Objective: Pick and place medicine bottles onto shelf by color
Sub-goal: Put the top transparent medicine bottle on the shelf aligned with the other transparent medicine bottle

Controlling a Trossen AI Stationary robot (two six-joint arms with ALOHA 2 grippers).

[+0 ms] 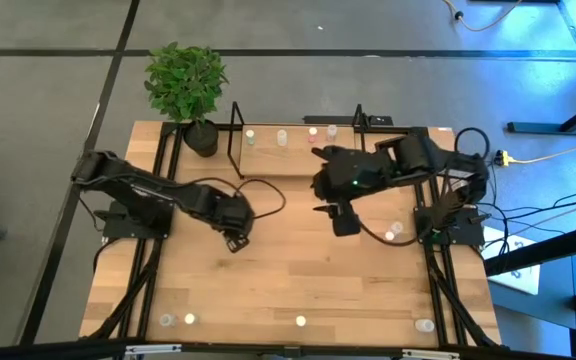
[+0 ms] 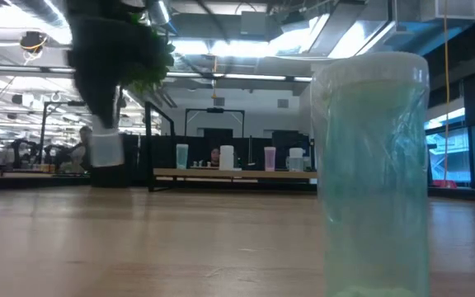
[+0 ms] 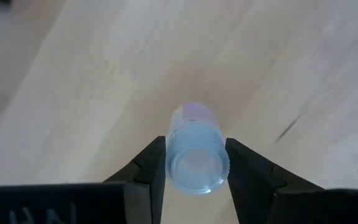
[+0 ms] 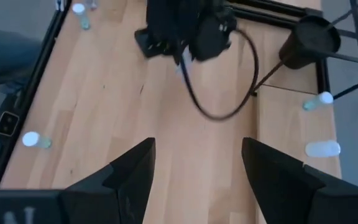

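My left gripper should put the clear bottle down on the bare wood at the table's middle [image 1: 303, 208], beside my right gripper.
My left gripper [image 1: 236, 238] is left of the table's middle, shut on a small clear bottle [image 3: 194, 155] whose far end is tinted pink. It shows blurred in the low view [image 2: 105, 150]. My right gripper [image 4: 194, 168] is open and empty over the table's middle right [image 1: 320, 185], pointing toward the left arm. The shelf [image 1: 298, 160], a light board in a black wire frame, stands at the table's far edge and bears several bottles [image 1: 282, 137]. It also shows in the low view [image 2: 233, 173]. Other bottles [image 1: 189, 319] stand along the near edge. My left gripper pinches the bottle between its two fingers, on the two opposite sides of its round wall [image 3: 169, 163]. The fingers come from above and point down. The bottle's length runs along the fingers, one round end toward the wrist camera. In the low view it hangs clear of the tabletop.
A potted plant [image 1: 186, 85] stands at the far left corner beside the shelf. A cable [image 1: 268, 195] loops from the left arm. Bottles [image 1: 393, 232] stand near the right arm's base. One bottle [image 2: 373, 173] stands right in front of the low camera.
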